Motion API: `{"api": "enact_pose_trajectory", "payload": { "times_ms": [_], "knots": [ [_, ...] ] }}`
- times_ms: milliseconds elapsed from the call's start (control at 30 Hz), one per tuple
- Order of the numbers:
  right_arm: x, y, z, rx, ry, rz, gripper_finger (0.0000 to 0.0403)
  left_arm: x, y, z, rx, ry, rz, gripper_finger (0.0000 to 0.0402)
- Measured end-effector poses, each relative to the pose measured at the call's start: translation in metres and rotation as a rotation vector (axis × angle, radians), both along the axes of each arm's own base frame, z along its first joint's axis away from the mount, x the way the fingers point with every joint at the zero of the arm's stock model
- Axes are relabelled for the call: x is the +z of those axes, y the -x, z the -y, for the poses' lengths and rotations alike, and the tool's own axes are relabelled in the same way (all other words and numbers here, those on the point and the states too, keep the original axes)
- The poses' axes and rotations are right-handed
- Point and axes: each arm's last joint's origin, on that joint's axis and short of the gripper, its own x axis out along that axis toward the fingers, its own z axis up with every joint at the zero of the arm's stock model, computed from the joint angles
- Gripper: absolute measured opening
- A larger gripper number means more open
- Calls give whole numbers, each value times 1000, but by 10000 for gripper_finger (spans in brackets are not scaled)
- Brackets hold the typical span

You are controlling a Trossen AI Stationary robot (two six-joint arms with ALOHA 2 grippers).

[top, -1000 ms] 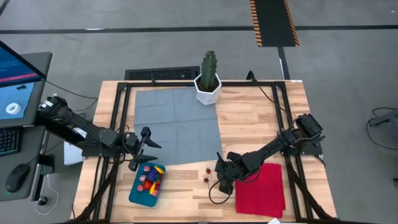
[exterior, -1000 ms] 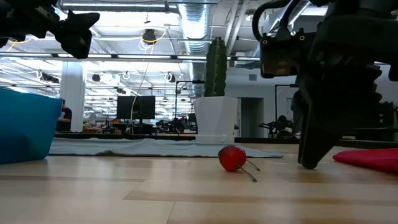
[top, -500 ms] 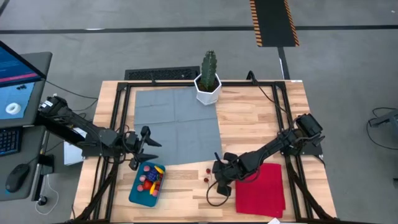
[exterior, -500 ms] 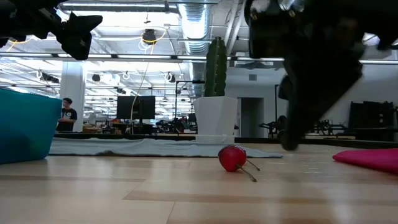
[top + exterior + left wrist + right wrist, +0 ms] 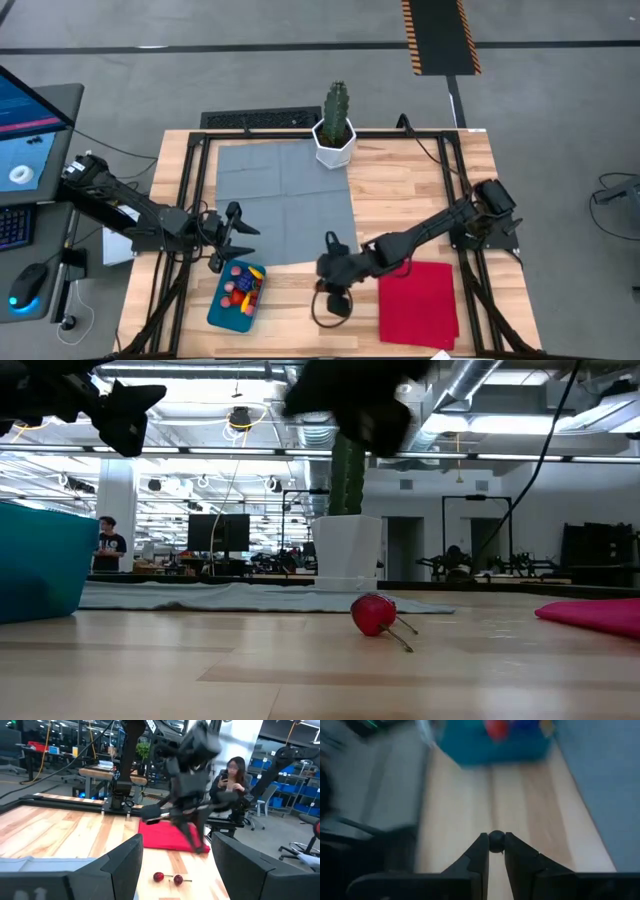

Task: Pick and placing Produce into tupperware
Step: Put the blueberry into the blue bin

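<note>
The robot's right gripper needs to release the small dark round piece inside the teal tupperware (image 5: 254,306), next to the nearer yellow produce piece.
The teal tupperware (image 5: 216,306) sits near the table's near left corner with several small red, pink and yellow produce pieces (image 5: 241,287) inside. It also shows in the low view (image 5: 35,575) and, ahead of the fingers, in the right wrist view (image 5: 470,750). Two red cherries (image 5: 168,878) lie on the bare wood, one showing in the low view (image 5: 373,614). My right gripper (image 5: 326,264) hangs above that spot, shut on a small dark round piece (image 5: 496,841). My left gripper (image 5: 222,250) waits open (image 5: 177,870) over the tupperware's far end. My right gripper pinches the small dark round piece (image 5: 496,841) between its two fingertips (image 5: 481,851). The piece is lifted clear of the wood. Which fruit it is cannot be told.
A grey mat (image 5: 285,200) covers the far left half of the table. A cactus in a white pot (image 5: 335,130) stands at the far edge. A red cloth (image 5: 420,300) lies near the right corner. A person (image 5: 234,775) sits beyond the table.
My right gripper has swung toward the table's left, off the red cloth's edge and toward the tupperware. It has also risen: in the low view its fingers stood near the wood, and now they are only a dark blur at the top. The cherries have stayed where they were.
</note>
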Motion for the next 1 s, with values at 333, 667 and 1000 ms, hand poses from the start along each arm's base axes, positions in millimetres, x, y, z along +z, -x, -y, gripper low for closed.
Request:
{"api": "enact_pose_trajectory", "payload": {
  "times_ms": [333, 667, 1000],
  "knots": [
    [38, -32, 23, 120, -150, 317, 75, 3, 0, -1, 23, 21, 26, 226],
    [19, -79, 21, 170, -78, 305, 75, 11, 1, 0, -2, 8, 105, 226],
    [-7, -142, 9, 217, 22, 230, 75, 16, 6, -1, -46, 25, 147, 226]
  ]
}}
